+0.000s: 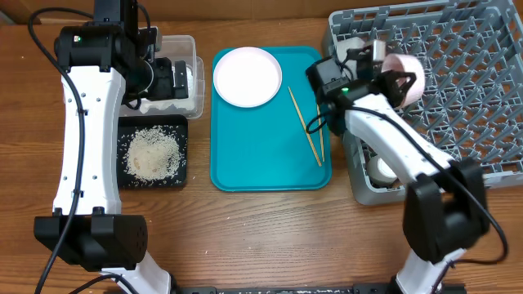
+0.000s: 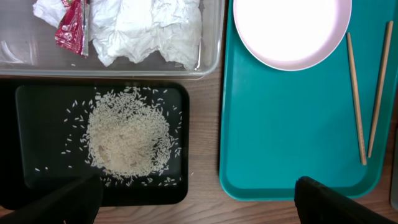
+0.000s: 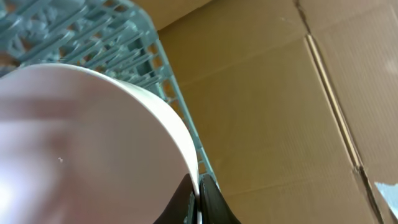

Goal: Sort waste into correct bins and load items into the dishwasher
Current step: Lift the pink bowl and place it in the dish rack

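Observation:
My right gripper will set the pink bowl down in the grey dish rack (image 1: 377,118), in front of the small white cup in the far left corner. The bowl is now tilted over that rack.
My right gripper (image 3: 198,199) is shut on the rim of a pink bowl (image 1: 404,75) and holds it tilted over the grey dish rack (image 1: 458,139); the bowl fills the left of the right wrist view (image 3: 81,143). A small white cup (image 1: 382,170) sits in the rack's far left corner. The white plate (image 1: 248,75) and two chopsticks (image 1: 310,131) lie on the teal tray (image 1: 261,155). My left gripper (image 2: 199,202) is open and empty, above the clear tub (image 1: 176,102) with napkins and wrapper (image 2: 130,28). Rice (image 2: 127,138) lies in the black tray (image 1: 127,175).
Cardboard (image 3: 286,99) stands behind the rack. Bare wood table (image 1: 270,237) lies in front of the trays. The left arm's white link (image 1: 86,139) runs along the table's left side.

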Controlling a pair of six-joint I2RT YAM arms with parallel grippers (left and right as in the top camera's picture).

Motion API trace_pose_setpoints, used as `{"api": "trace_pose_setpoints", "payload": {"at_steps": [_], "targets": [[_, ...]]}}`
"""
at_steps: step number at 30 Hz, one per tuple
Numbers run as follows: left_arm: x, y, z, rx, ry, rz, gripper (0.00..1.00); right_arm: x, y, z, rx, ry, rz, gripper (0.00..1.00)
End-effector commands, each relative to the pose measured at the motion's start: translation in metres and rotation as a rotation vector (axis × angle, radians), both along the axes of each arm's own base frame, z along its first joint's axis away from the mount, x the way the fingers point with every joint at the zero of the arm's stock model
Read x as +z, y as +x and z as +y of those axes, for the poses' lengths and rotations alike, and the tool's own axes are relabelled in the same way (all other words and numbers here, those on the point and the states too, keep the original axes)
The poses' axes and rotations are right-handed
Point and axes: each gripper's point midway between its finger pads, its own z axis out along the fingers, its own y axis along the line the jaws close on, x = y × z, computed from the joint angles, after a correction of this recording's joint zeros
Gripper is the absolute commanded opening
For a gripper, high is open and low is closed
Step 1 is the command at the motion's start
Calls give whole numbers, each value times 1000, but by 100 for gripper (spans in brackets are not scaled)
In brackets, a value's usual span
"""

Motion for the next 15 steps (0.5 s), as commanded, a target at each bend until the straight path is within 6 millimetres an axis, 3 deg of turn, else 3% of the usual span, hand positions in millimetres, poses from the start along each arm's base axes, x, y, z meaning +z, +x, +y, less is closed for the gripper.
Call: {"api": "trace_pose_setpoints", "payload": {"at_steps": [1, 5, 9, 15], "targets": [[12, 0, 0, -1, 7, -38, 100, -13, 2, -1, -7, 4, 2, 4], [12, 0, 0, -1, 7, -38, 100, -35, 0, 0, 5, 64, 34, 4], [12, 0, 0, -1, 7, -38, 100, -43, -2, 1, 11, 68, 49, 4], [12, 0, 0, -1, 7, -38, 100, -54, -2, 20, 60, 128, 81, 4]]}}
